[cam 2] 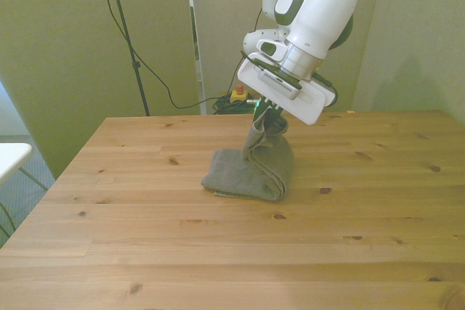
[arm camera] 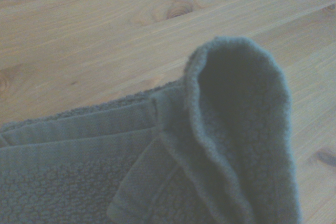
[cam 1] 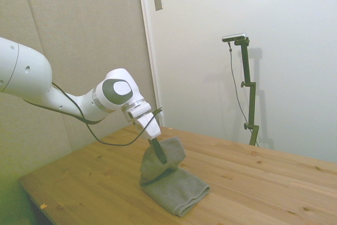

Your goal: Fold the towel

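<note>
Next, I release the lifted flap, now held up off the pile, folded over on top of the grey towel's flat layers [cam 2: 234,158].
The grey towel [cam 1: 178,187] lies in thick layers near the middle of the wooden table [cam 1: 263,183]. One end of it is pulled up off the pile into a standing flap. My gripper [cam 1: 159,153] is shut on the top of that flap, tilted, a little above the table. In the front view the towel [cam 2: 247,173] rises at its right end to the gripper [cam 2: 267,115], whose fingertips are mostly hidden by the cloth. The wrist view shows the lifted edge of the towel [arm camera: 239,129] curled into a loop over the flat layers.
Bare table [cam 2: 218,252] surrounds the towel on all sides. Behind the far edge in the front view sit a small red and yellow device [cam 2: 237,94] and cables. A white object [cam 2: 11,157] shows at the front view's left, off the table.
</note>
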You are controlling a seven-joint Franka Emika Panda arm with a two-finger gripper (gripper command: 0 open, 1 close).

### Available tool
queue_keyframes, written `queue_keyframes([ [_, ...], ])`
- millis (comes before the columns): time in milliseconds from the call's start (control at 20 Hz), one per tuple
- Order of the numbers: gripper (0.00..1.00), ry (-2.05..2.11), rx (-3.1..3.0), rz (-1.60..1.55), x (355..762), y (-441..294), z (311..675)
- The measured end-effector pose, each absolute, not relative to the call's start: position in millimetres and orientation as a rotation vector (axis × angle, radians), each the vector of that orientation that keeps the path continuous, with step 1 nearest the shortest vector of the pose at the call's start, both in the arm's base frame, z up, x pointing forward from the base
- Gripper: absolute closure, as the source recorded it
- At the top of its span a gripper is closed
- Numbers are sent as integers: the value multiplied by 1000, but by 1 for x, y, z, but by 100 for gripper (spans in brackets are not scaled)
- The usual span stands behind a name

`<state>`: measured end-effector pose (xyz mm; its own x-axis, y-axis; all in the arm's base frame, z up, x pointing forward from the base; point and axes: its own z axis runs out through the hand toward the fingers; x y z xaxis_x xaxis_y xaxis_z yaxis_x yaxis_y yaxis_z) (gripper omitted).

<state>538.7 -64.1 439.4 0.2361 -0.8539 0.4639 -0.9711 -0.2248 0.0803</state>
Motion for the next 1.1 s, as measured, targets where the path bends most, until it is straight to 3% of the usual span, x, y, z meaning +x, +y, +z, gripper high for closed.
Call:
queue_keyframes([
  [200, 100, -1711, 2159, 464, 540, -84, 436],
  [250, 0, -1716, 2156, 459, 540, -88, 434],
  [800, 0, -1743, 2165, 420, 537, -102, 431],
  [1100, 0, -1753, 2173, 453, 528, -100, 447],
])
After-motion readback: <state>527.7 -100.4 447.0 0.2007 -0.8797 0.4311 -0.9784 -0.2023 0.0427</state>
